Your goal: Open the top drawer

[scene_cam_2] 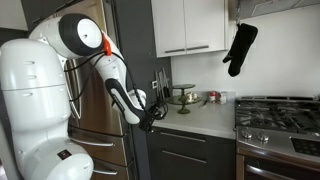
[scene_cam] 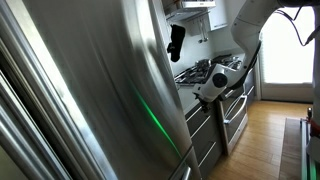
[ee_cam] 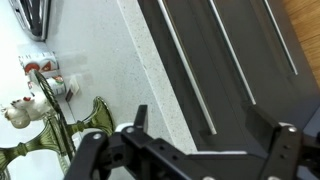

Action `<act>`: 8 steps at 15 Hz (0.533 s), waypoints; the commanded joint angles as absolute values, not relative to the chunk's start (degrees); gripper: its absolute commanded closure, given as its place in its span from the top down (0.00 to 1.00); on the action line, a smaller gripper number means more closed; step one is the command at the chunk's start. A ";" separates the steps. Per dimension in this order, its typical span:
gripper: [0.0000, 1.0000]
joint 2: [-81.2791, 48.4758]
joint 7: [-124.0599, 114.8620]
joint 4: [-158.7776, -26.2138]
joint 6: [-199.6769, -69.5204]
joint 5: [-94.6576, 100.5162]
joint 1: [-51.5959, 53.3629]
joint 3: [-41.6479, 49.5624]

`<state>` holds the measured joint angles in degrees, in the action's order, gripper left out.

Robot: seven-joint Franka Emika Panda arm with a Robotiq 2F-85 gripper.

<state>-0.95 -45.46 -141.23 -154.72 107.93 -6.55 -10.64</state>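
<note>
Next, my gripper will go to the fridge-side end (scene_cam: 195, 115) (ee_cam: 209, 127) of the top drawer's silver bar handle and close there.
The top drawer (scene_cam_2: 192, 143) is a dark grey front with a long silver bar handle (ee_cam: 186, 68), just under the speckled counter edge. It also shows in an exterior view (scene_cam: 198, 113). In the wrist view I look down along the stacked grey fronts, and the handle runs from the top toward my gripper (ee_cam: 205, 128). The gripper is open and empty, with one finger over the counter edge and the other out past the drawer fronts. In both exterior views the gripper (scene_cam_2: 150, 118) (scene_cam: 215, 83) hovers at the counter's front edge above the drawer, not touching the handle.
A stainless-steel fridge (scene_cam: 90, 90) fills the near side. A gas stove (scene_cam_2: 280, 115) with oven fronts (scene_cam: 236, 105) stands beyond the drawers. A black oven mitt (scene_cam_2: 240, 48) hangs above. Dishes and a stand (scene_cam_2: 186, 97) sit on the counter (ee_cam: 100, 60). Lower grey drawers (ee_cam: 240, 50) lie below.
</note>
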 commanded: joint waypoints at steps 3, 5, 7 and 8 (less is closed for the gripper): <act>1.00 -6.20 -47.12 -139.89 -156.70 116.18 -6.93 -10.33; 1.00 -8.08 -49.06 -139.57 -157.57 120.88 -7.00 -10.46; 1.00 -9.72 -51.59 -139.37 -157.47 125.88 -6.93 -10.75; 1.00 -10.75 -52.94 -139.33 -156.13 128.17 -6.83 -10.88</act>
<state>-7.28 -49.08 -140.73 -156.24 121.40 -6.60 -10.63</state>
